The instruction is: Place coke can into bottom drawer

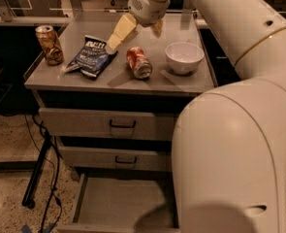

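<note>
My gripper should close on the far half of the coke can (135, 55), away from the silver end of the can that points toward the drawers.
The coke can (138, 61), red-orange with a silver end, lies on its side on the grey cabinet top (108, 81), left of a white bowl. My gripper (135, 34) hangs above the counter, just behind and above the can, with its fingers spread apart and nothing between them. One pale finger (120, 33) points down-left toward the chip bag. The bottom drawer (118, 205) is pulled out below, its flat grey floor bare; my arm hides its right part.
A gold-brown can (49, 44) stands at the counter's left edge. A blue chip bag (90, 57) lies left of the coke can. A white bowl (184, 57) sits to its right. Two upper drawers (108, 124) with black handles are closed. My arm fills the right side.
</note>
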Robot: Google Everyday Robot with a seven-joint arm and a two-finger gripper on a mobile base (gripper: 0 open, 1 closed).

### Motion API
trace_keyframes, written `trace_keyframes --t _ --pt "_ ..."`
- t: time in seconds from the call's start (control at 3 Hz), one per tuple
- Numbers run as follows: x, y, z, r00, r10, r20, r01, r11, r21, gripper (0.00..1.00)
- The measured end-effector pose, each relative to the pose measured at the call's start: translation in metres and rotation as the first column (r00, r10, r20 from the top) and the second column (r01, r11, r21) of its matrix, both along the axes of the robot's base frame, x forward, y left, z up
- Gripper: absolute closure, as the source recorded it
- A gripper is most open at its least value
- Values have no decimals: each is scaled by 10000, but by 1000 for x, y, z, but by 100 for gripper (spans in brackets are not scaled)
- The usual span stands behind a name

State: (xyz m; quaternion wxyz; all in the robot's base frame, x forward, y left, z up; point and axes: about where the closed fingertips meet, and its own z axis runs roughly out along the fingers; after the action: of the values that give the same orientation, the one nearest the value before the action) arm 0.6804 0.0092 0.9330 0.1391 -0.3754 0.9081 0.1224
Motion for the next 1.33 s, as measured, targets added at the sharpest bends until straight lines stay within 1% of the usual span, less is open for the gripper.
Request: trace_keyframes --t 0.67,1.33 --pt "12 8 -19 9993 25 -368 -28 10000 -76 0" --pt "23 22 -41 9974 126 -708 -144 9996 -241 0"
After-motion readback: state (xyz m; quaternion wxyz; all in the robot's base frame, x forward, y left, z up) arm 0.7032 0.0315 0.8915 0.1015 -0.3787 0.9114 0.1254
